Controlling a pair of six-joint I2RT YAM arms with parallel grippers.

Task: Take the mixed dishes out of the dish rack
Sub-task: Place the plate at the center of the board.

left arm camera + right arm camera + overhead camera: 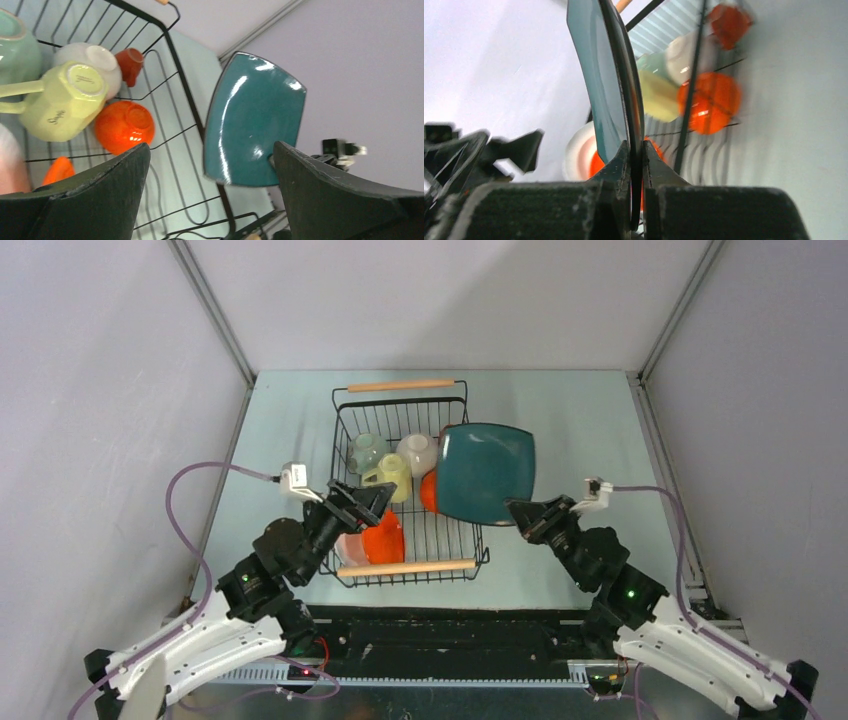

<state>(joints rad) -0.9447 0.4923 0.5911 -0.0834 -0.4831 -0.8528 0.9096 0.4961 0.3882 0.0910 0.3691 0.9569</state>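
The robot's right gripper will let go of the dark teal plate, still lifted over the rack, on the bare table [556, 524] beside the rack, near the rack's front handle.
The black wire dish rack [350, 435] with wooden rod handles stands mid-table. My right gripper [520, 514] is shut on the edge of the dark teal square plate [485, 472] and holds it lifted over the rack's right side; the plate shows edge-on in the right wrist view [611, 75] and face-on in the left wrist view [252, 117]. My left gripper [372, 502] is open and empty over the rack's front left, above an orange plate [384, 538]. Inside lie a pale yellow mug [62, 102], an orange bowl [124, 126], a white bowl [92, 57], a small orange cup [130, 64] and a pale green bowl [15, 50].
Grey walls close in the table on the left, back and right. A white and pink dish [350, 548] stands beside the orange plate in the rack's front left corner. The rack's front wooden handle [405, 568] lies near the arm bases.
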